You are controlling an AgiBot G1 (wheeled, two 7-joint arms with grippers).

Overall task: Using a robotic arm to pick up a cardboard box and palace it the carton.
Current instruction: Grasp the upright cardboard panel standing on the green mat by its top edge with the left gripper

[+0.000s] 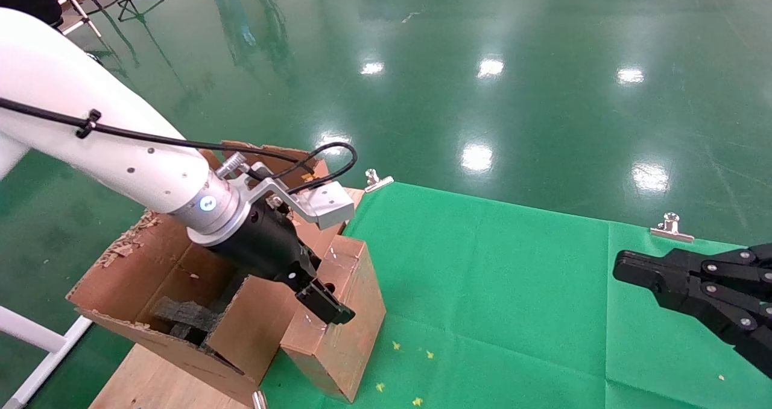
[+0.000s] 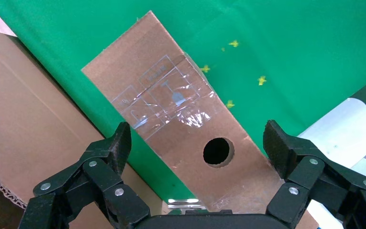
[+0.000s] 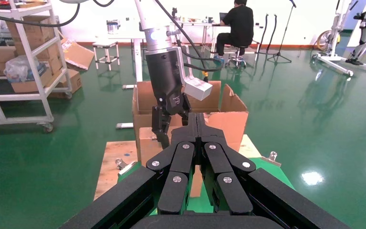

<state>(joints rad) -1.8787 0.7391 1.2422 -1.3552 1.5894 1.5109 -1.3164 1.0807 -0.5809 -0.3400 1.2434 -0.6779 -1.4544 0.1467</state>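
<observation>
My left gripper should grip the wide sides (image 1: 354, 287) (image 2: 249, 139) of the cardboard box, beside the round hole in the top of the box.
The small reddish-brown cardboard box (image 1: 347, 336) stands upright on the green cloth, right beside the carton (image 1: 151, 264). Its top face (image 2: 181, 119) carries clear tape strips and a round hole. My left gripper (image 1: 319, 300) hangs at the box's top, open. In the left wrist view the gripper (image 2: 198, 140) straddles the narrow top face, with a small gap on each side. The carton's flaps stand up, and black foam blocks (image 1: 184, 315) lie inside. My right gripper (image 1: 627, 267) hovers over the cloth far right, shut and holding nothing (image 3: 196, 121).
A green cloth (image 1: 512, 288) covers the table, held by metal clips (image 1: 377, 181) (image 1: 670, 228). Bare wood (image 1: 145, 385) shows beneath the carton at the near left. Beyond the table is glossy green floor; a shelving rack (image 3: 24, 71) and a seated person (image 3: 236, 28) stand far off.
</observation>
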